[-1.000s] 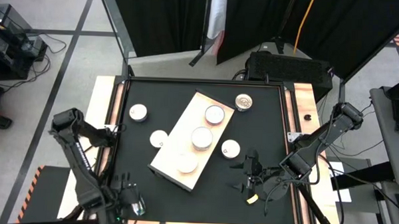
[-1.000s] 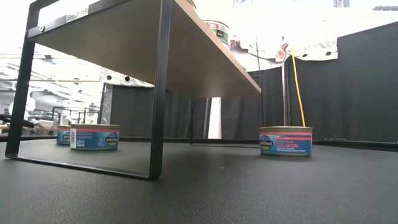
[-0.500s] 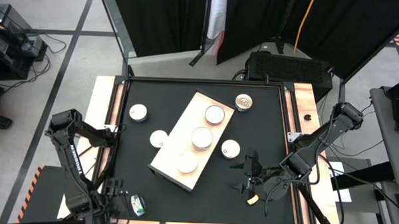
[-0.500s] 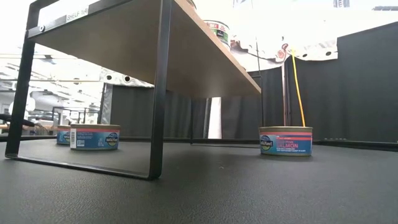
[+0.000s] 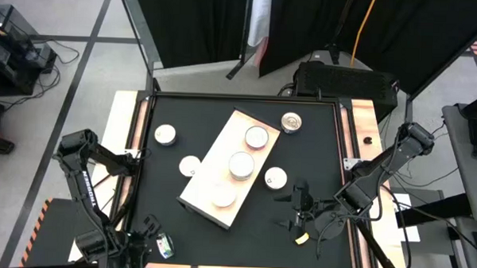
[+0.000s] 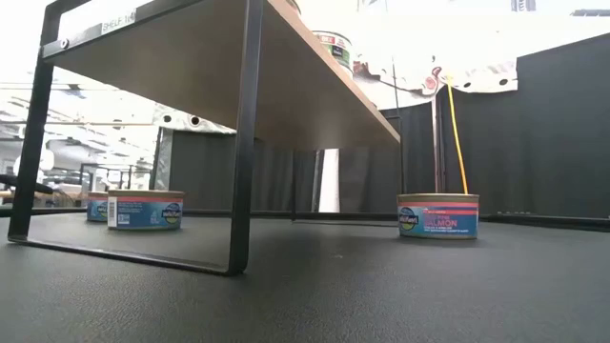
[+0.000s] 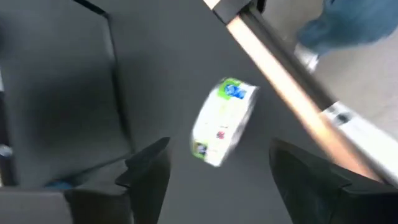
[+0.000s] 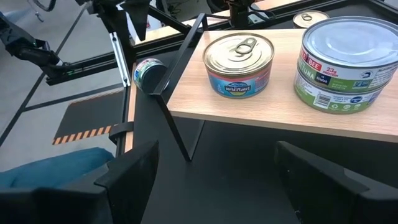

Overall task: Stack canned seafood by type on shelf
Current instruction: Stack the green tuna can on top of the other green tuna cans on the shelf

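I can see the tin standing on its rim, slanted to my open fingers, so I need to line up my left gripper, grip its flat ends (image 7: pixel 245 121) and turn it level before stacking.
The shelf (image 5: pixel 207 183) is a pale board on black legs, set slantwise mid-table. Three tins (image 5: pixel 241 164) sit on top of it; in the right wrist view one is a stack with green labels (image 8: pixel 348 59). Several more tins rest flat on the black tabletop beside it (image 5: pixel 165 135), including a golden-brown one (image 5: pixel 291 121). At the near left corner one tin (image 7: pixel 222 121) stands on its rim beyond the fingertips of my open left gripper (image 7: pixel 219 149), apart from both. My right gripper (image 5: pixel 297 208) hangs open and empty near the shelf's right side.
In the low view the shelf's black leg (image 6: pixel 243 143) stands in front, with tins (image 6: pixel 438 215) on the tabletop behind it. The table's wooden side rail (image 7: pixel 280 68) runs close to the left gripper. Black tabletop lies bare along the near edge.
My left gripper has rolled about its own axis and opened, letting go of the tin at the near left corner. The tin has left the fingers and stands on its rim just beyond their tips. My right arm has kept still.
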You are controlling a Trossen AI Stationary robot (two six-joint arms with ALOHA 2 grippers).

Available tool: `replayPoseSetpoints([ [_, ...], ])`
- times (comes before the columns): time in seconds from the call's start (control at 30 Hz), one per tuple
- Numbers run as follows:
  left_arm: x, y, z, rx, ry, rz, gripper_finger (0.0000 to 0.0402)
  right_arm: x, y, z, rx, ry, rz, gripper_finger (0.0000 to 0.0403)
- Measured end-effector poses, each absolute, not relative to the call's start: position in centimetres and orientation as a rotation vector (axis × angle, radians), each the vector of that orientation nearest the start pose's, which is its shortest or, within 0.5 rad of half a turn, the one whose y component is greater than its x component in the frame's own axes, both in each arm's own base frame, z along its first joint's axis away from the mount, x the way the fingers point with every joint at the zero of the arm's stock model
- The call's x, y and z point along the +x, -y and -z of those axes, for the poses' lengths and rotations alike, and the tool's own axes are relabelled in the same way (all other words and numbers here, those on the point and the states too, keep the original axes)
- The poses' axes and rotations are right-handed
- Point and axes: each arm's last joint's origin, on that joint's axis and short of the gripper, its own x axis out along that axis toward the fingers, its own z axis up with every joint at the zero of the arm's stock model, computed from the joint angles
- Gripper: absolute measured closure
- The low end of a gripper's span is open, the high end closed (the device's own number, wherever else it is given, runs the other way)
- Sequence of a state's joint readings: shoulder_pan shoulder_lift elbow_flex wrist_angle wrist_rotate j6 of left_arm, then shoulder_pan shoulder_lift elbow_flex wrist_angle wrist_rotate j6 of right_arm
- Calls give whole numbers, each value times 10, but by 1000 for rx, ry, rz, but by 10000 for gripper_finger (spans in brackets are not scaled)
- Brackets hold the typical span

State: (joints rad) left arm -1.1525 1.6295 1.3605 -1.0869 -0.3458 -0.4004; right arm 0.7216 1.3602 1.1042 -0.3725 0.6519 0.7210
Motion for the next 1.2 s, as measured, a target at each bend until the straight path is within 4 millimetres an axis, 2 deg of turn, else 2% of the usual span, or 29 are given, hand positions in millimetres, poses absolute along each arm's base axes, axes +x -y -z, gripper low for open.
replayPoseSetpoints([
  [0.23, 151, 271, -266, 651, -1100, 497, 127, 229, -178, -304, 319, -480, 115, 90],
  [0.5, 159, 272, -260, 661, -1124, 592, 127, 229, -178, -304, 306, -481, 112, 90],
  [0.93, 167, 281, -240, 745, -1158, 649, 127, 229, -178, -304, 301, -483, 107, 90],
  [1.2, 167, 282, -220, 780, -1223, 643, 127, 229, -178, -304, 302, -483, 107, 90],
])
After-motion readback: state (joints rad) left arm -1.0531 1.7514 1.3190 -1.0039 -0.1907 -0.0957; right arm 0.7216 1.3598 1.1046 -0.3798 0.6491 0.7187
